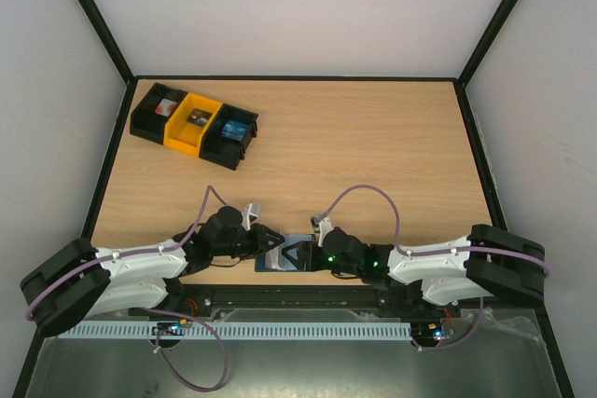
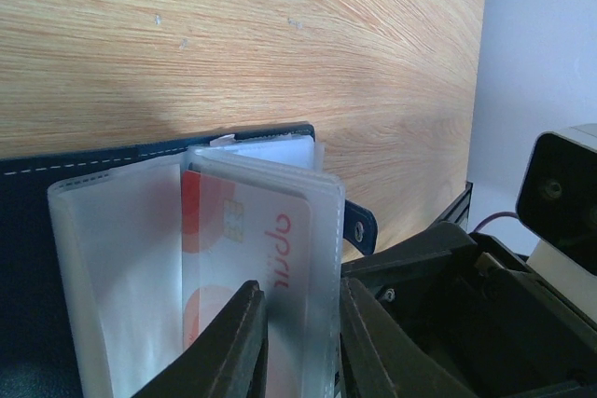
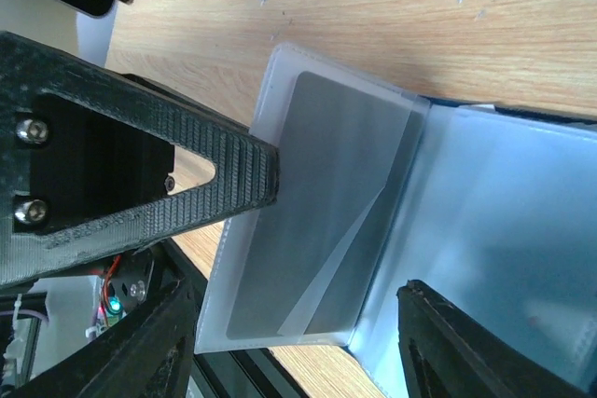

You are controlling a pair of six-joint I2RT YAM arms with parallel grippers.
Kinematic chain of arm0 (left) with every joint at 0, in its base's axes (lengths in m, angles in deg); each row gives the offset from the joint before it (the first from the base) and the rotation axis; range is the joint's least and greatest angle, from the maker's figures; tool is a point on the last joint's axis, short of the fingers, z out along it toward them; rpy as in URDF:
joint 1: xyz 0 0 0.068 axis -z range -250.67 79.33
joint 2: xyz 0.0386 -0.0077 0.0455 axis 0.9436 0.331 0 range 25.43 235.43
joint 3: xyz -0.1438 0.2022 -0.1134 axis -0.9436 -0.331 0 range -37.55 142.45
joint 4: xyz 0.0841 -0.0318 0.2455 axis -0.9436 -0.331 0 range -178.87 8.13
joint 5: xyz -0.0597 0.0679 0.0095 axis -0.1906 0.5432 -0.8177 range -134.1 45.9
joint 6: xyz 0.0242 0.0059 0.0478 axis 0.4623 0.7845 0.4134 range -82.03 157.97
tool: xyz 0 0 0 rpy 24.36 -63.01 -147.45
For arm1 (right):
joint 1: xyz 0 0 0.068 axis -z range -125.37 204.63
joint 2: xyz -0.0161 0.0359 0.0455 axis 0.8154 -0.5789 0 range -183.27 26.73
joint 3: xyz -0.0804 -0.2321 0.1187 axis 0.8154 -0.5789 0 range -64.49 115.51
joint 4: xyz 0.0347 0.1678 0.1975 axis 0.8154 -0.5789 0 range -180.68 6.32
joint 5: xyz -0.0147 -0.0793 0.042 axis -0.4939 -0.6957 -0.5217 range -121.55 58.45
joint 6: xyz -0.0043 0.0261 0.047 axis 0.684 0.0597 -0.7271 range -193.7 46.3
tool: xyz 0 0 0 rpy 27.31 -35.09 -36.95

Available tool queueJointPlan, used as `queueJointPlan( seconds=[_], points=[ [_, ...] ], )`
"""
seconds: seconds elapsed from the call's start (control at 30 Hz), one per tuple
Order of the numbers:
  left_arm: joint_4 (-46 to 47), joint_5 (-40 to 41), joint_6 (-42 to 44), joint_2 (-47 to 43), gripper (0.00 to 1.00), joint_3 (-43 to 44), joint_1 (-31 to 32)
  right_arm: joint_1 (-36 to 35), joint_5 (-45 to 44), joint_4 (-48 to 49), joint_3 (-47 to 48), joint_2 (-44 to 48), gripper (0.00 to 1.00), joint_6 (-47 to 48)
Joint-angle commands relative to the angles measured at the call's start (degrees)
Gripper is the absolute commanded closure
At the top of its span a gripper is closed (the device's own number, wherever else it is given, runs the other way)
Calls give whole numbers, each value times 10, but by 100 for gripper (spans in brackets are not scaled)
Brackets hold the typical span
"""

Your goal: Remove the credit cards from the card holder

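Note:
My left gripper's fingers are around both the clear sleeve and the grey card but not closed on them, so they still need to take only the card's edge (image 3: pixel 396 160) before I pull it out.
The dark blue card holder (image 1: pixel 283 255) lies open at the table's near edge, between both grippers. Its clear plastic sleeves (image 2: pixel 140 249) stand up from the blue cover (image 2: pixel 23 230), and the closing tab (image 2: pixel 360 226) sticks out to the right. A white credit card (image 2: pixel 270 230) with red print sits in one sleeve. My left gripper (image 2: pixel 300 288) is around that sleeve bundle with the card in it, but not closed on it. In the right wrist view, a grey card (image 3: pixel 317 202) shows through a sleeve, pressed by a left fingertip (image 3: pixel 233 179). My right gripper (image 3: pixel 298 291) stands open, its fingers on either side of the sleeves.
A black-and-yellow row of bins (image 1: pixel 194 123) holding small items stands at the far left of the wooden table (image 1: pixel 373 146). The black frame rail (image 1: pixel 298 297) runs just in front of the card holder at the near edge. White walls enclose the table.

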Motion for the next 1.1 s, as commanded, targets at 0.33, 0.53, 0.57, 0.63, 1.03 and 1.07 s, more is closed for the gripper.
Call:
queueJointPlan(
  seconds=[0.33, 0.53, 0.57, 0.63, 1.03, 1.07],
  points=[
    [18, 15, -5, 0, 76, 11, 12, -5, 21, 54, 23, -46, 36, -26],
    [11, 19, -3, -9, 76, 9, 12, -5, -2, 23, 28, -49, 46, -27],
    [11, 19, -4, -11, 76, 8, 13, -5, -4, 21, 27, -49, 50, -27],
    [5, 23, -3, -15, 75, 5, 12, -5, -7, 21, 25, -51, 57, -27],
    [-54, 51, 23, -32, 67, 14, 12, -5, -15, 2, 10, -48, 69, -26],
    [-60, 52, 25, -33, 67, 15, 12, -5, -18, -1, 9, -47, 69, -26]
  ],
)
